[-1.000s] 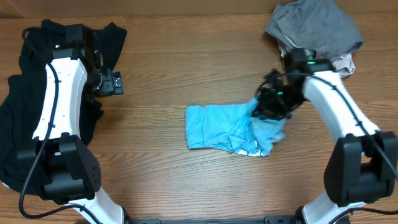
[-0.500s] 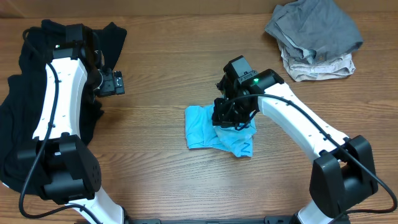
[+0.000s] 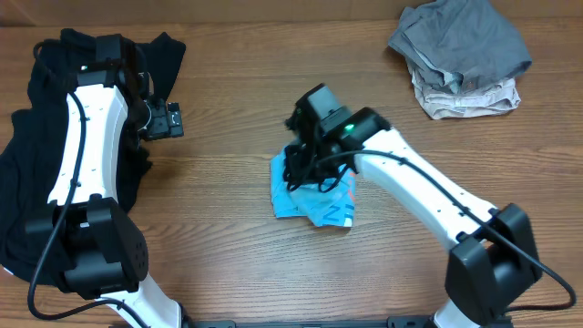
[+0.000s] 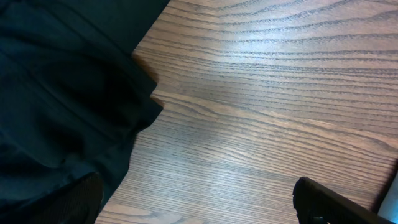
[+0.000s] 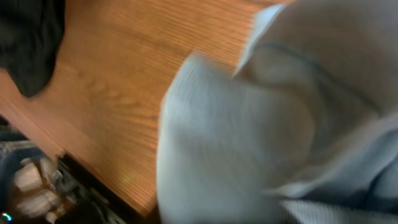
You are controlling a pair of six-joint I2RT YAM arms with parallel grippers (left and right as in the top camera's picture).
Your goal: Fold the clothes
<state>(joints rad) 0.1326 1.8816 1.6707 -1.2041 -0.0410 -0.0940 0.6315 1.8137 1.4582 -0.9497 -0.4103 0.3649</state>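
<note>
The light blue T-shirt is bunched over its white lettering. Next, my right gripper takes the T-shirt's middle (image 3: 321, 197) and pulls it toward the back before folding.
The light blue T-shirt (image 3: 316, 210) lies bunched in the middle of the table, with white lettering showing on its lower right corner. My right gripper (image 3: 305, 169) hangs well above the table over the shirt's left half, right against the lifted cloth. In the right wrist view pale blue cloth (image 5: 249, 137) fills the right part of the picture and the fingers are out of sight, so how the jaws stand does not show. My left gripper (image 3: 162, 120) is far left beside the black shirt (image 3: 27, 164). It is open with only bare wood between its fingers (image 4: 323, 202).
A grey garment (image 3: 460, 41) lies heaped on a beige piece (image 3: 466, 98) at the back right corner. The black shirt (image 4: 62, 93) spreads down the table's left side. The right arm stretches diagonally across the table's right half.
The right arm has swept left across the table, carrying the blue shirt's right side over its left half. The shirt is now narrower. The left arm has not moved.
</note>
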